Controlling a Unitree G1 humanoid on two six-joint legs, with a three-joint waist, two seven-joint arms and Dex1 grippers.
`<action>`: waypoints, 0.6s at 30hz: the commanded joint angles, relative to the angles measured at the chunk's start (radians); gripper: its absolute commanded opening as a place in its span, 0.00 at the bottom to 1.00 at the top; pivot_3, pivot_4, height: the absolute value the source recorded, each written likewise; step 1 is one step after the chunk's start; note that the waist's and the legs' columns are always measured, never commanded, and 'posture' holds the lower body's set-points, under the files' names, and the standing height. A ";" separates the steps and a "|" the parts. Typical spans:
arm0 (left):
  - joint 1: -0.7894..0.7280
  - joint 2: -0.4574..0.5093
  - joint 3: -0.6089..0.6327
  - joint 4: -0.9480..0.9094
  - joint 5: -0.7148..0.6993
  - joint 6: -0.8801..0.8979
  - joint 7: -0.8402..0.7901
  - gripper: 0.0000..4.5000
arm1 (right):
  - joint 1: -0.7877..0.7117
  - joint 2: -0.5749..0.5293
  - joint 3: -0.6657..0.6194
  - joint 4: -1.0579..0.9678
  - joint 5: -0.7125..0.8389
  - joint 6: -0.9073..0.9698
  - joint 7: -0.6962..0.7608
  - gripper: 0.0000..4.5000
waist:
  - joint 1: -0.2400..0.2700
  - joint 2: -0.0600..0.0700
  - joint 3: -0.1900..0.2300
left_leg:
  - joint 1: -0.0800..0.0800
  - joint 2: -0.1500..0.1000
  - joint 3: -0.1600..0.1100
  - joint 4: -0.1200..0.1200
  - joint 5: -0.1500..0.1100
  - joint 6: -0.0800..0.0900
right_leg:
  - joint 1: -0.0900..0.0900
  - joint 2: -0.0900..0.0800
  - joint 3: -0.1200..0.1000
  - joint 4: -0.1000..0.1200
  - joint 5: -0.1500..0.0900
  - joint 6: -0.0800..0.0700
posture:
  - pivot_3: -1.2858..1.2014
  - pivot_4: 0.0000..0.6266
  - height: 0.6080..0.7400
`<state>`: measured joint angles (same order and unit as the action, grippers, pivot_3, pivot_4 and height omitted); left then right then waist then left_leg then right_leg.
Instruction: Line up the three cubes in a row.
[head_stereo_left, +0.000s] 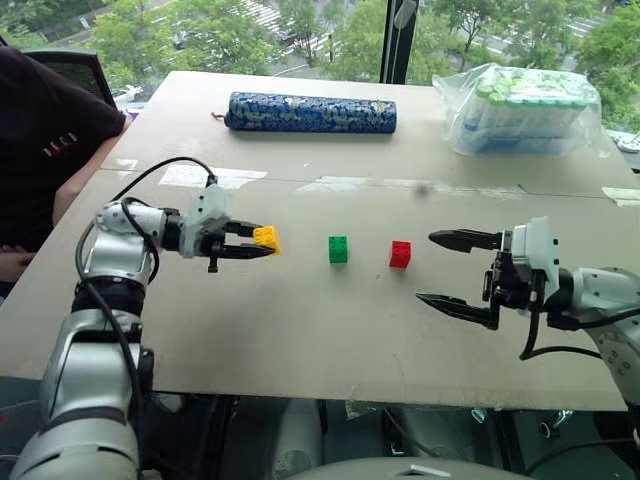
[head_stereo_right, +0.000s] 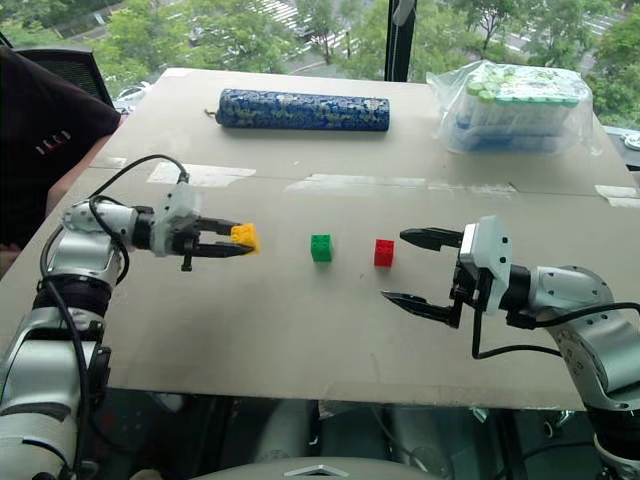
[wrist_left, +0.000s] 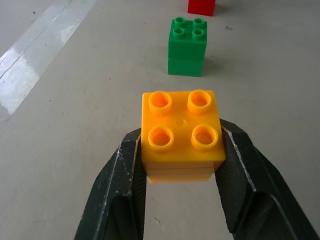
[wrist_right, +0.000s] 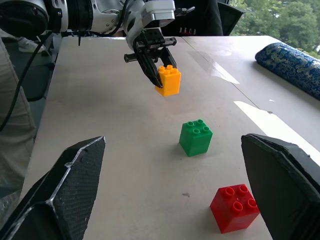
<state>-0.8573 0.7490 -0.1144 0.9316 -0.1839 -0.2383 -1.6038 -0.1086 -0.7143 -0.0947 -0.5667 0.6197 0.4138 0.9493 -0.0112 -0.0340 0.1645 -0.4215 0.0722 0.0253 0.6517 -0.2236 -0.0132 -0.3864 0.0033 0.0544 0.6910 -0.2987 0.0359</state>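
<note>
Next, I release the yellow cube from my left gripper on the table (head_stereo_left: 283, 252) (wrist_left: 180, 139), beside the green cube and opposite the red cube.
My left gripper (head_stereo_left: 262, 242) is shut on the yellow cube (head_stereo_left: 267, 238) and holds it slightly above the table, left of the other two; its fingers (wrist_left: 125, 175) press the cube's (wrist_left: 181, 135) two sides. The green cube (head_stereo_left: 338, 249) stands on the table in the middle, with the red cube (head_stereo_left: 400, 254) a little to its right. My right gripper (head_stereo_left: 445, 270) hovers open to the right of the red cube (wrist_right: 234, 207), with nothing between its fingers.
A long blue patterned roll (head_stereo_left: 310, 112) lies at the back of the table (head_stereo_left: 300, 330). A clear plastic bag of bottles (head_stereo_left: 525, 108) sits at the back right. A person in a dark shirt (head_stereo_left: 45, 140) sits at the table's left edge.
</note>
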 joint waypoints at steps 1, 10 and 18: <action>-0.072 -0.012 -0.054 0.106 0.020 -0.089 -0.011 0.28 | 0.029 -0.017 -0.053 -0.066 0.021 0.004 -0.026 1.00 | -0.002 0.000 0.000 | -0.001 0.000 0.000 0.000 0.000 0.000 | -0.001 0.000 0.000 0.000 0.000 0.000 | 0.52 0.24 1.00; -0.129 -0.040 -0.110 0.221 0.030 -0.171 -0.011 0.28 | 0.082 -0.043 -0.103 -0.098 0.039 0.013 -0.051 1.00 | -0.002 0.000 0.000 | -0.010 0.000 -0.001 0.002 0.000 0.000 | -0.010 0.000 -0.001 0.003 0.000 0.000 | 0.52 0.24 1.00; -0.141 -0.058 -0.099 0.264 0.061 -0.199 -0.011 0.28 | 0.092 -0.057 -0.118 -0.114 0.057 0.026 -0.065 1.00 | -0.001 0.000 0.000 | -0.010 0.000 -0.002 0.002 0.000 0.000 | -0.009 0.000 -0.001 0.003 0.000 0.000 | 0.52 0.24 1.00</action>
<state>-0.9729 0.6874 -0.2281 1.1923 -0.1279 -0.4194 -1.6106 -0.0182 -0.7601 -0.1747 -0.6405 0.6588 0.4389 0.8904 -0.0123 -0.0341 0.1644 -0.4314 0.0723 0.0238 0.6541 -0.2235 -0.0132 -0.3958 0.0035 0.0533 0.6938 -0.2984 0.0362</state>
